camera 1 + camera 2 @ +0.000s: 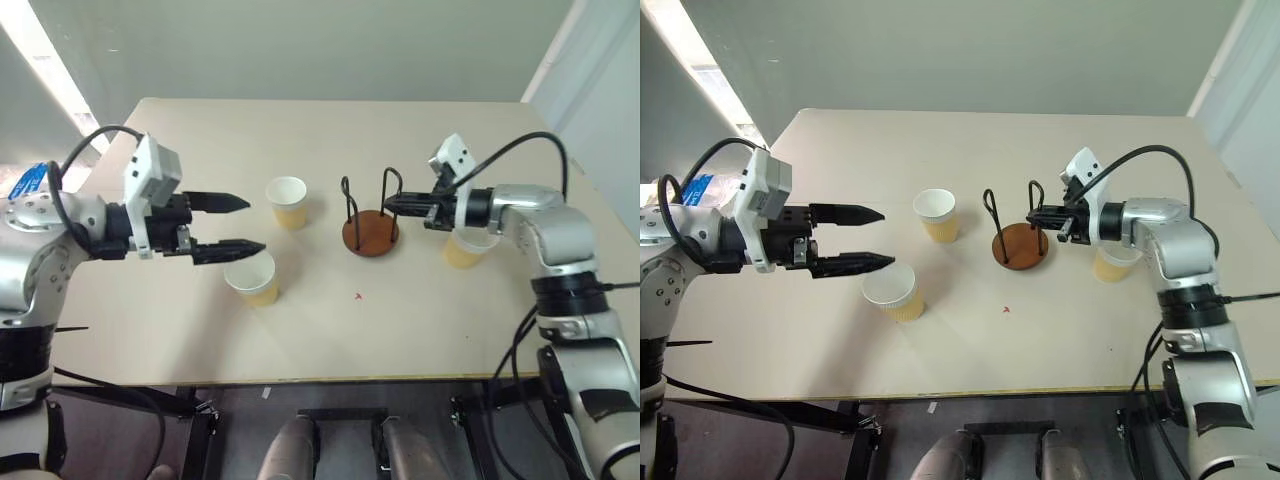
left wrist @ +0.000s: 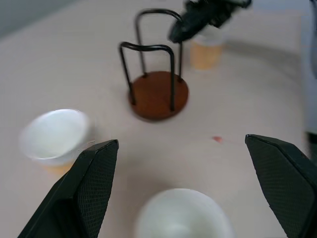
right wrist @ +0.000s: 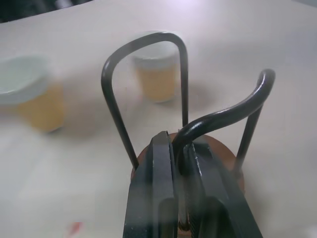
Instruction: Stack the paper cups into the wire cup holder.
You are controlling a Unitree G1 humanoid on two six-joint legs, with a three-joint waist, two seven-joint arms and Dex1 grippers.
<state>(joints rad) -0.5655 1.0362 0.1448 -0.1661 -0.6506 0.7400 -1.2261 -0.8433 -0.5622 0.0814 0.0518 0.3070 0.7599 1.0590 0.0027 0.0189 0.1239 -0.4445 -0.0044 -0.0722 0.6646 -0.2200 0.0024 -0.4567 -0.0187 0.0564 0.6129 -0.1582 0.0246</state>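
My left gripper needs to next grip the near side of the rim (image 1: 255,291) (image 2: 224,218) of the paper cup that is closest to the table's front edge.
The wire cup holder (image 1: 371,232), a reddish-brown disc with two black wire loops, stands mid-table. My right gripper (image 1: 392,206) is shut on its right-hand loop; in the right wrist view the wire (image 3: 218,116) runs down between the closed fingers (image 3: 161,173). One paper cup (image 1: 465,250) stands under my right forearm. A second paper cup (image 1: 287,202) stands upright left of the holder. The third paper cup (image 1: 252,278) sits nearer the front edge. My left gripper (image 1: 255,225) hangs open and level over the table between these two cups, holding nothing.
The beige table (image 1: 400,330) has a small red mark (image 1: 358,296) in front of the holder. A blue packet (image 1: 702,188) lies off the table's left edge. Bare tabletop stretches behind the holder and along the front.
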